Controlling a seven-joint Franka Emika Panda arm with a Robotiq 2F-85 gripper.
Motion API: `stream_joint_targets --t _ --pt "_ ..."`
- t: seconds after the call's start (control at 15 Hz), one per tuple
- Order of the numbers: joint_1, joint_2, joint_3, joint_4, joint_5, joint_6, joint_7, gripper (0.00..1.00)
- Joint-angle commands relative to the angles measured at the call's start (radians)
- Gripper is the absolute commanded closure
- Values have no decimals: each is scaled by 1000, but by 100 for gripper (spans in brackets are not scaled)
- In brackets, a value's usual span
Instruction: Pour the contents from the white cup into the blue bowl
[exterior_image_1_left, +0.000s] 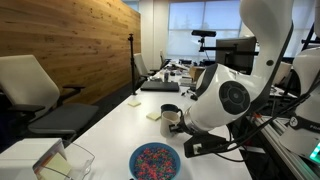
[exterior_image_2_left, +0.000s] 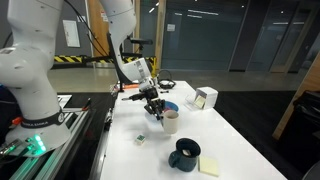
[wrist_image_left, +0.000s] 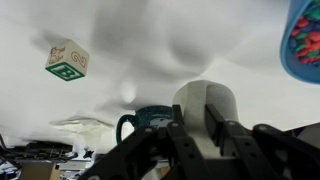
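Note:
Next, I let go of the white cup with my gripper on the white table (exterior_image_1_left: 168, 133) between the dark mug and the blue bowl.
The white cup (wrist_image_left: 207, 103) is held just above the white table next to the dark mug (wrist_image_left: 150, 120). My gripper (wrist_image_left: 198, 130) is shut on the white cup, its two dark fingers pinching the cup's wall at the rim. In an exterior view the cup (exterior_image_2_left: 171, 122) sits just below the gripper (exterior_image_2_left: 156, 106), with the blue bowl (exterior_image_2_left: 171, 104) right behind it. The blue bowl, speckled pink and blue inside, also shows near the table's front (exterior_image_1_left: 155, 161) and at the wrist view's top right corner (wrist_image_left: 305, 40). In that exterior view the cup is visible.
The dark mug (exterior_image_2_left: 185, 153) stands beside a yellow note pad (exterior_image_2_left: 209, 166). A clear plastic container (exterior_image_2_left: 204, 97) is on the table, also seen in an exterior view (exterior_image_1_left: 62, 160). A small patterned block (wrist_image_left: 67, 62) lies nearby. Chairs and desks stand beyond.

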Motion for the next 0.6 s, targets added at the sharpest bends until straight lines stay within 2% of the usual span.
stream_joint_targets --t 0.0,0.53 --pt "-16 20 -4 21 -19 22 -8 93" --pt "-19 39 -5 35 -13 56 -20 93"
